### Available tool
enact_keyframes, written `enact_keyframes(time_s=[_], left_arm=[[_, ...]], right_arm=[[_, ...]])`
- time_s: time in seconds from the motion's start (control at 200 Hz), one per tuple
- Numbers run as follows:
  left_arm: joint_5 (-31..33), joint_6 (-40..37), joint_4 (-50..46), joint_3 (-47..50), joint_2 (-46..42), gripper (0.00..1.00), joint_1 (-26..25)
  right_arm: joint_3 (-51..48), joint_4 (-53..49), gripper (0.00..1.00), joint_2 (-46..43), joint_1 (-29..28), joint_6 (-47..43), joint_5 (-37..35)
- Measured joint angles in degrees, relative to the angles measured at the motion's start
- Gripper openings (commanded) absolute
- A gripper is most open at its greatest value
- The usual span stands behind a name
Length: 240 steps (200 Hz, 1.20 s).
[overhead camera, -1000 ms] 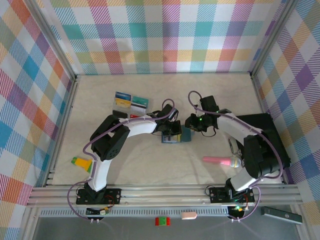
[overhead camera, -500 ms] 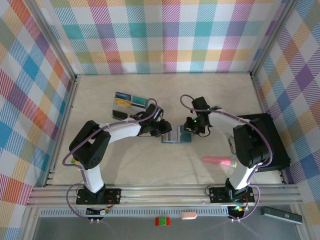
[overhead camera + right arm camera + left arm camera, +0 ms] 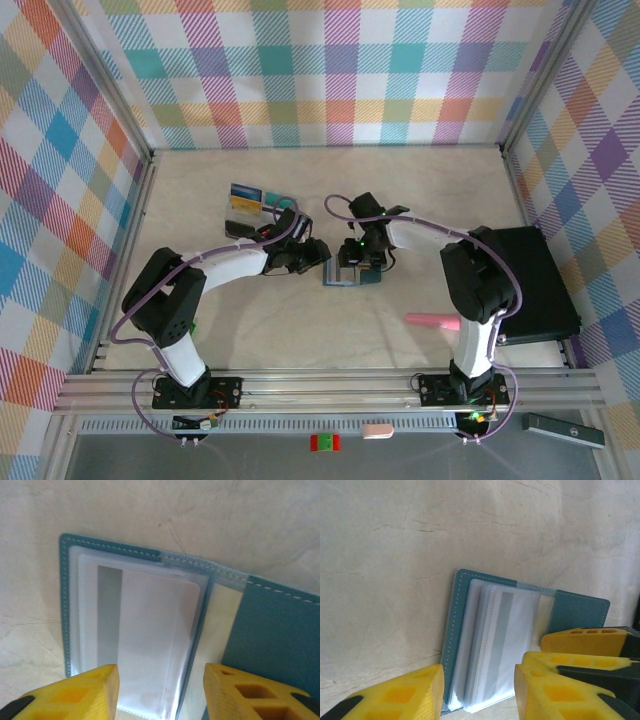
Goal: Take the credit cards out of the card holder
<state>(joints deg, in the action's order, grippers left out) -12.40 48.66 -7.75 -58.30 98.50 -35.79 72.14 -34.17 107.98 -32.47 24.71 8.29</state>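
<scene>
My left gripper needs to pinch just the top sleeve's free edge (image 3: pixel 485 635) and flip that sleeve over, as its fingers straddle the stacked clear sleeves.
The teal card holder (image 3: pixel 352 277) lies open on the table in the middle. In the left wrist view its clear sleeves (image 3: pixel 492 645) show a grey-white credit card (image 3: pixel 512 630) inside. My left gripper (image 3: pixel 314 255) is at its left edge, open (image 3: pixel 479 695), with the sleeves' lower edge between the yellow fingers (image 3: pixel 400 695). My right gripper (image 3: pixel 358 257) hangs over the holder, open (image 3: pixel 162 695), above the same sleeved card (image 3: pixel 150 635) and the teal cover (image 3: pixel 280 635). Three credit cards lie at the back left: blue-yellow (image 3: pixel 244 195), teal-white (image 3: pixel 281 206) and black (image 3: pixel 238 229).
A big black box (image 3: pixel 535 285) sits at the right edge. A pink pen-like object (image 3: pixel 432 322) lies near the right arm's base. Checked walls close in the table on three sides.
Both grippers have shifted left and opened wider. The left one has drawn back to the holder's left edge, and the right one has come over the holder.
</scene>
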Motion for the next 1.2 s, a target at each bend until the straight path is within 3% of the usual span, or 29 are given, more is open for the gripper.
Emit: enact_keyframes(time_s=[0.205,0.37,0.72,0.96,1.2], left_arm=[[-0.5,0.2,0.2,0.1,0.0,0.43,0.0],[-2.0,0.2,0.5,0.1,0.1,0.41,0.0],[-6.4,1.1,2.5,0.0,2.8,0.29,0.0],[-9.2,1.3,3.9,-1.7,6.0,0.22,-0.3],[-10.3,1.4,5.0,-3.0,8.5,0.22,-0.5]], right_arm=[[1.7,-1.9,0.52,2.2,-0.1,-0.1,-0.8],[2.6,-3.0,0.44,3.2,-0.1,-0.1,-2.0],[2.1,-1.7,0.30,3.2,-0.1,0.1,-1.3],[0.7,-0.1,0.29,2.5,0.6,0.1,-0.1],[-0.3,1.0,0.25,1.9,1.0,0.3,-0.1]])
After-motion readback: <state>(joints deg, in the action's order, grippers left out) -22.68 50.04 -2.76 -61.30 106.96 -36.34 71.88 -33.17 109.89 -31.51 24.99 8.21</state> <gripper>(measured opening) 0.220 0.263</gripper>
